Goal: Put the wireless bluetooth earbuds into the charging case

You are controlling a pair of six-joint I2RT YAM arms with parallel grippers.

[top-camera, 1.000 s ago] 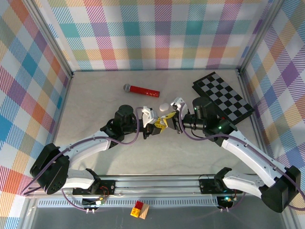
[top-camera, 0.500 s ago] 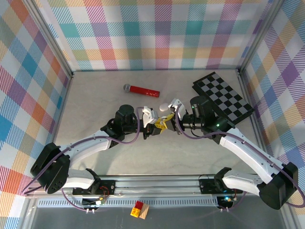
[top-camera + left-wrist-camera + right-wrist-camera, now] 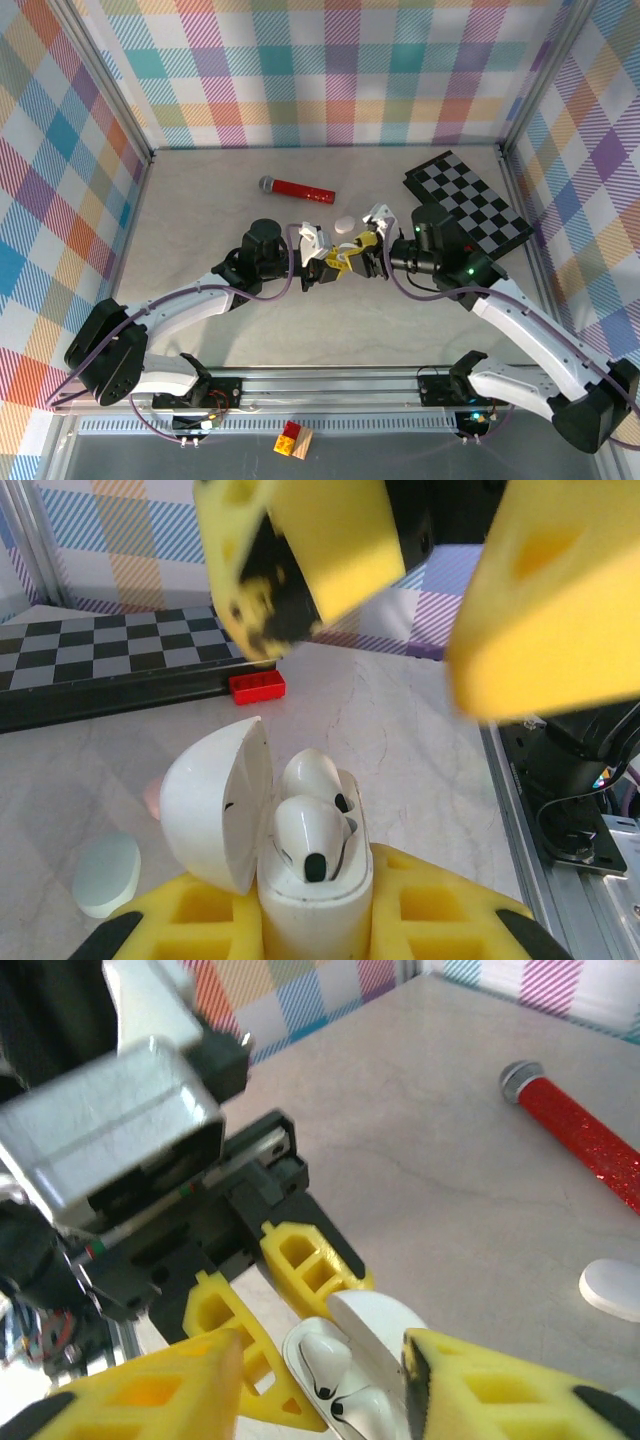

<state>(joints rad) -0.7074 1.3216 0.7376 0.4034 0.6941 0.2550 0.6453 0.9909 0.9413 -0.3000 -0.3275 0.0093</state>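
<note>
The charging case's open lid stands beside the seated earbuds, so my right gripper first pushes it shut, then will take the case (image 3: pixel 315 915) from my left gripper.
My left gripper (image 3: pixel 335 262) is shut on the body of a white charging case (image 3: pixel 312 905), held upright with its lid (image 3: pixel 215 805) swung open to the left. Two white earbuds (image 3: pixel 310 840) sit side by side in the case's wells, heads up. My right gripper (image 3: pixel 325 1390) hovers over the case with its yellow fingers (image 3: pixel 550 610) spread wide, one on each side of the open case, nothing between them but the case top. In the top view the right gripper (image 3: pixel 368 250) meets the left one mid-table.
A red glitter microphone (image 3: pixel 298 188) lies at the back. A folded checkerboard (image 3: pixel 468 205) lies at the back right, a small red brick (image 3: pixel 257 686) against it. A white disc (image 3: pixel 345 224) and a pale green disc (image 3: pixel 105 873) lie near the grippers.
My right gripper's fingers have spread apart over the case and the arm has drawn slightly back to the right. The left gripper and the case have stayed put.
</note>
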